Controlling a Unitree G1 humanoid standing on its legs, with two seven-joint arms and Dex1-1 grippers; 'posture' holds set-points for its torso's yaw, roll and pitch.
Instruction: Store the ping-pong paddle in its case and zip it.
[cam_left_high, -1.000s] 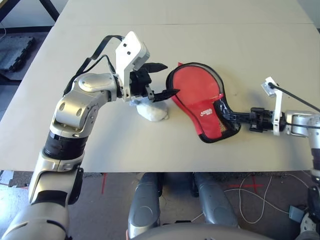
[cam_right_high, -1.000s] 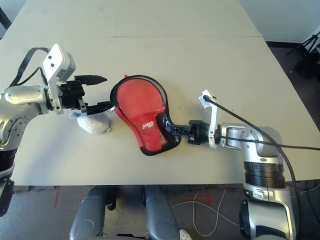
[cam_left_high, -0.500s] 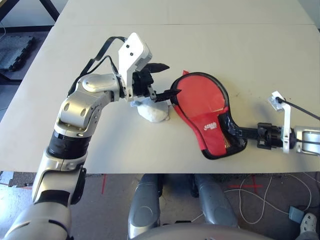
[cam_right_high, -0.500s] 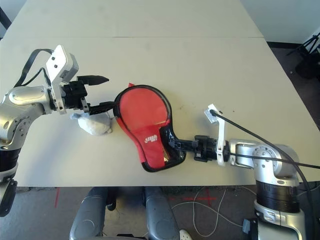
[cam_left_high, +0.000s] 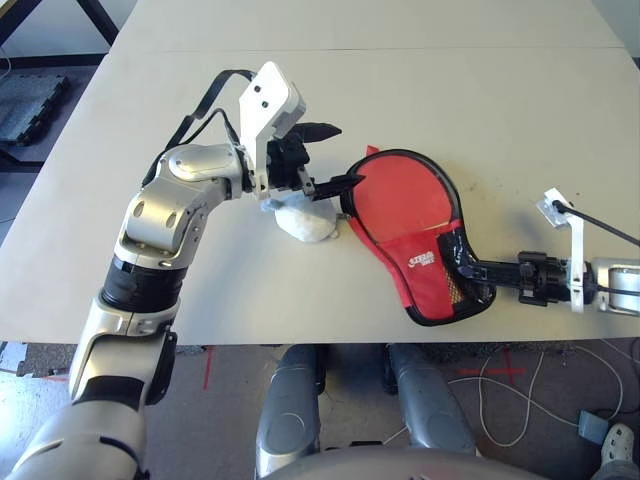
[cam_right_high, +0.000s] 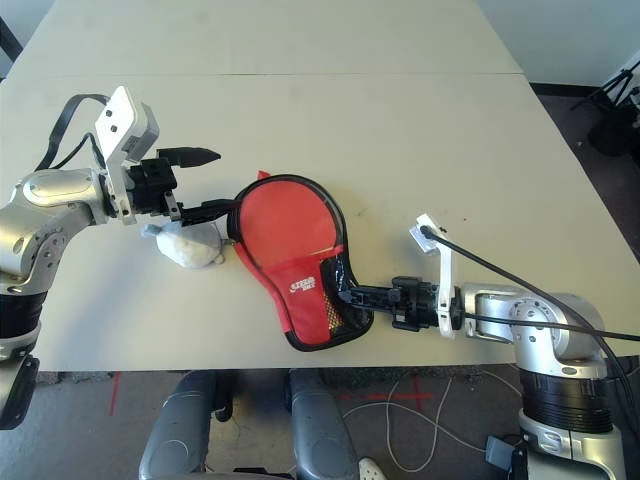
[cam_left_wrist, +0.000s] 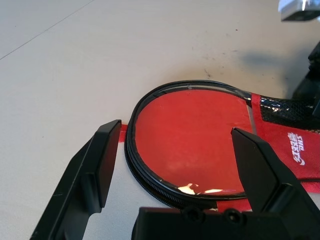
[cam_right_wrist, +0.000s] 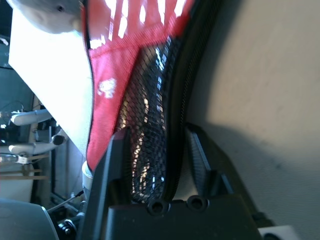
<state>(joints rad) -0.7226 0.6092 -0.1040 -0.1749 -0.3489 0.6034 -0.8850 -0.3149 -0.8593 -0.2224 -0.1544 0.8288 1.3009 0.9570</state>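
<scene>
I should close my left gripper on the light-blue and white plush toy's end (cam_left_high: 284, 212) farthest from the red case, because the plush toy is attached to the case's zipper pull.
The red case (cam_left_high: 405, 205) lies flat on the table, round end toward my left gripper, narrow end with the black mesh pocket (cam_left_high: 455, 285) toward my right. My left gripper (cam_left_high: 338, 156) hovers open at the round end, its lower finger close to the black piping; the left wrist view shows the case's (cam_left_wrist: 195, 135) round face between the spread fingers. My right gripper (cam_left_high: 468, 268) reaches in low from the right. Its fingers (cam_right_wrist: 200, 155) stand apart with the mesh (cam_right_wrist: 150, 125) and piped edge between them. The ping-pong paddle shows through the case's clear window.
A small grey-blue and white plush toy (cam_left_high: 305, 222) rests on the table just below my left gripper, left of the case. The table's front edge (cam_left_high: 330, 345) runs close under the case's narrow end. Bare tabletop stretches behind and to the right.
The case has slid toward the front right, drawn along with my right gripper. The right fingers have since parted. My left gripper followed a little to the right.
</scene>
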